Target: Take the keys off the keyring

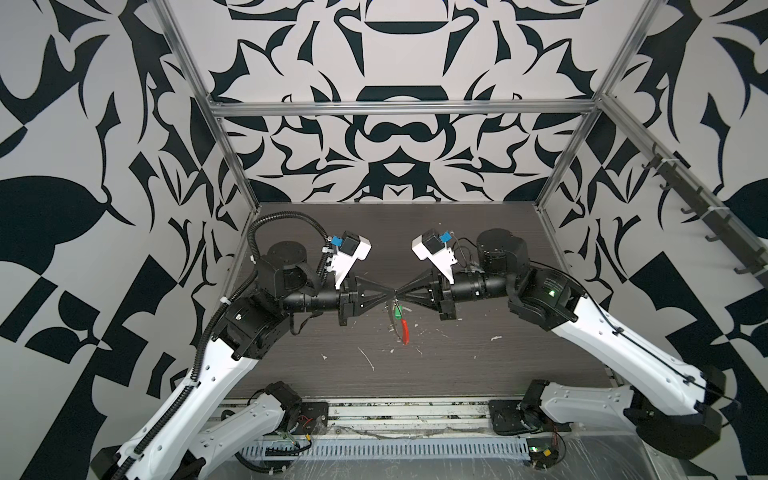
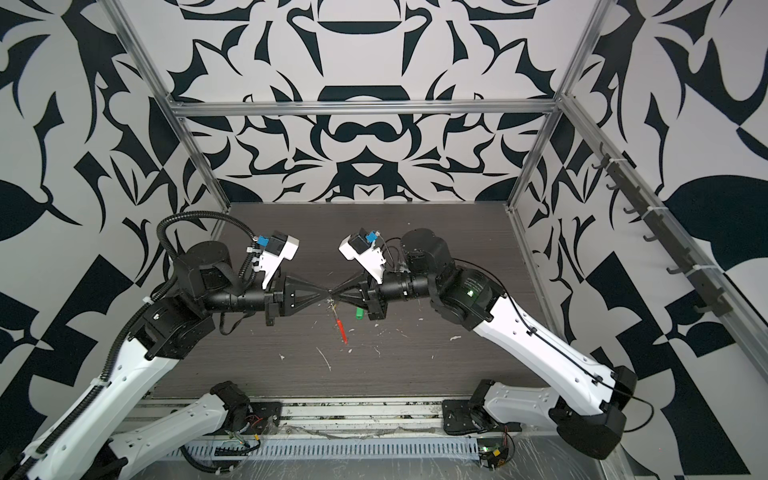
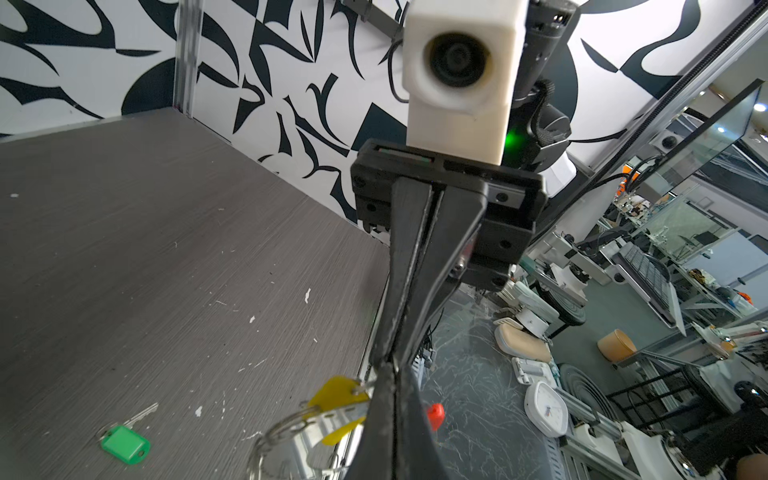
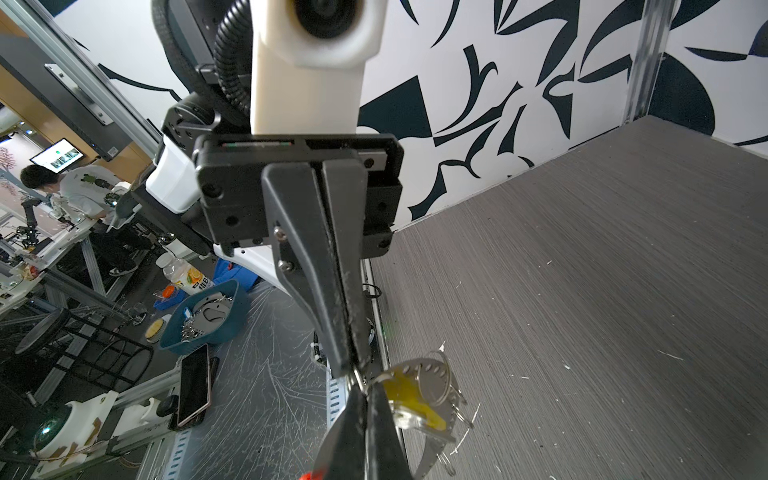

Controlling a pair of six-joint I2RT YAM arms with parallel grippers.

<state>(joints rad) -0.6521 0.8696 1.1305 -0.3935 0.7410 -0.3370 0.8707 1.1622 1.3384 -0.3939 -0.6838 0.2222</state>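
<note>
Next, my right gripper opens and takes the yellow key's body (image 4: pixel 412 401), since my grippers pinch tip to tip at the small ring end while the yellow key hangs beside them.
Both grippers meet tip to tip above the middle of the dark table (image 1: pixel 519 353). My left gripper (image 1: pixel 392 294) (image 3: pixel 393 374) is shut on the small ring end of the yellow key (image 3: pixel 336 397) (image 4: pixel 409 401). My right gripper (image 1: pixel 400 294) (image 4: pixel 366 390) is shut on the keyring (image 3: pixel 282 424) (image 4: pixel 448 376) right beside it. The keyring hangs below the tips, and its red sleeve (image 1: pixel 405 332) (image 2: pixel 343 330) points down toward the table. The green key (image 1: pixel 399 311) (image 2: pixel 359 313) (image 3: pixel 124 444) lies loose on the table under the right gripper.
White flecks (image 1: pixel 368 359) are scattered over the table near the front. Aluminium frame posts (image 1: pixel 232 166) and patterned walls close in the back and sides. A metal rail (image 1: pixel 407 409) runs along the table's front edge between the arm bases.
</note>
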